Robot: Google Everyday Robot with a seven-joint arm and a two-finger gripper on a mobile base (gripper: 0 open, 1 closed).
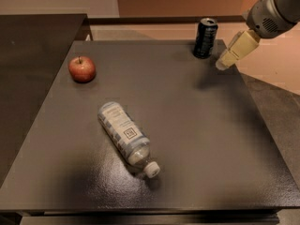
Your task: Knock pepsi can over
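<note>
The upper part of the pepsi can (pixel 206 30), just below its silver top, is the next place my gripper should go to and close on.
The pepsi can (pixel 205 37) is a small dark can with a silver top. It stands upright near the far right corner of the dark table (pixel 187 125). My gripper (pixel 222 63) comes in from the upper right on a grey arm, with cream fingers pointing down and left. Its tip hangs just right of the can, a little in front of it, with a small gap between them.
A clear plastic water bottle (pixel 125 136) with a white cap lies on its side in the middle left of the table. A red apple (pixel 82 69) sits at the far left. A second dark surface (pixel 33 55) adjoins on the left.
</note>
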